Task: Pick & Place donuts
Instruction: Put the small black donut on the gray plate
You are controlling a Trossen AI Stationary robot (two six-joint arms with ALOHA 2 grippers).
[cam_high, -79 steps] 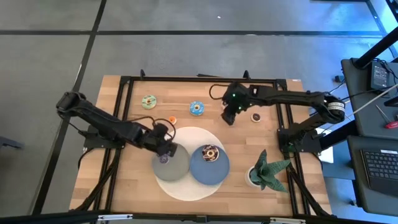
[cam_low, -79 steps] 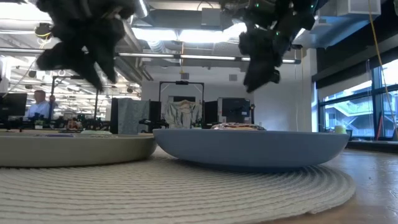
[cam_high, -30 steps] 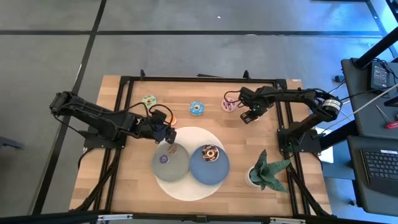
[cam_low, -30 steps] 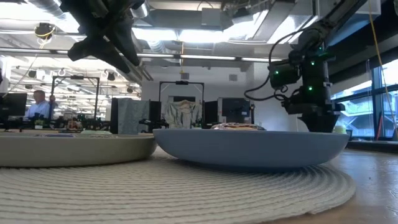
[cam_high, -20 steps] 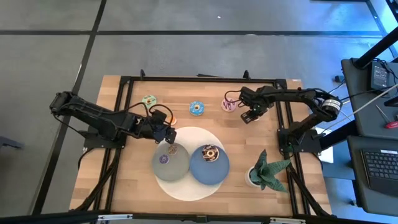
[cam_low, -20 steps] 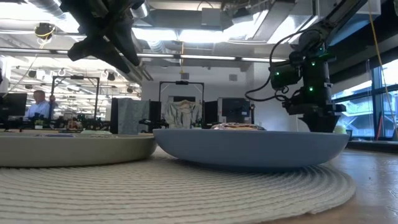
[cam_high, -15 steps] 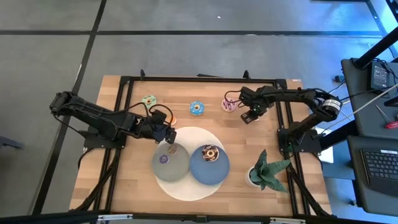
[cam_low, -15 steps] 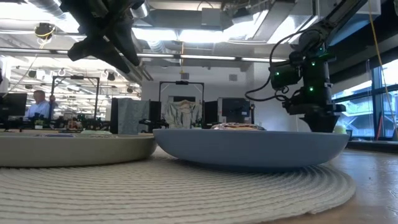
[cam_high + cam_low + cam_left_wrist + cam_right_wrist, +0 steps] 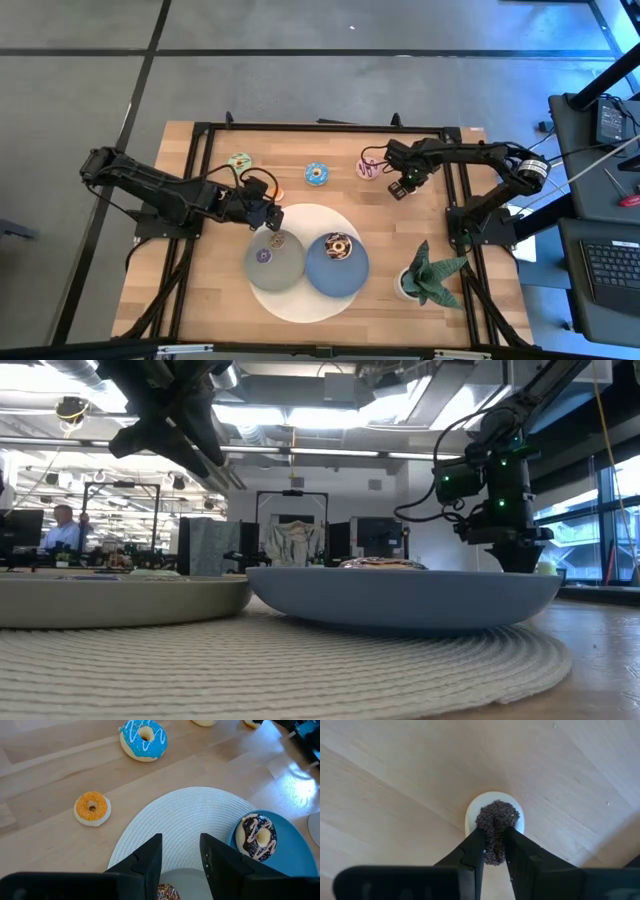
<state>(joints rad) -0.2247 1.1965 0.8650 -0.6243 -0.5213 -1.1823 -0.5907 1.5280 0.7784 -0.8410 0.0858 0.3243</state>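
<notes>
My right gripper is squashing the top of the tiny brown donut across its hole. I will open it and pinch just one side of the donut's ring (image 9: pixel 508 816) before I lift.
My right gripper (image 9: pixel 403 185) (image 9: pixel 494 839) is down at the table's far right, shut on a tiny brown donut (image 9: pixel 495 817). My left gripper (image 9: pixel 268 213) (image 9: pixel 181 845) hovers open over the far-left edge of the white mat, touching nothing. On the grey plate (image 9: pixel 290 272) lie a purple donut (image 9: pixel 263 256) and a small brown sprinkled one (image 9: pixel 277 240). The chocolate donut (image 9: pixel 338 246) (image 9: pixel 256 836) rests on the blue plate (image 9: pixel 352 275). Flat on the bare wood lie the orange (image 9: pixel 91 808), blue (image 9: pixel 317 174), yellow-green (image 9: pixel 239 163) and pink (image 9: pixel 368 167) donuts. My right gripper pinches the tiny brown donut's dark top (image 9: pixel 495 810) between its two fingertips (image 9: pixel 476 851), coming from above and pointing down. The donut's pale underside (image 9: pixel 470 815) sits on the wood.
A round white woven mat (image 9: pixel 300 305) lies under both plates at the table's near middle. A potted green plant (image 9: pixel 428 275) stands near the right front. The black frame rails (image 9: pixel 200 150) run along the table's sides. In the low view, an office with a person (image 9: pixel 63 525) lies beyond.
</notes>
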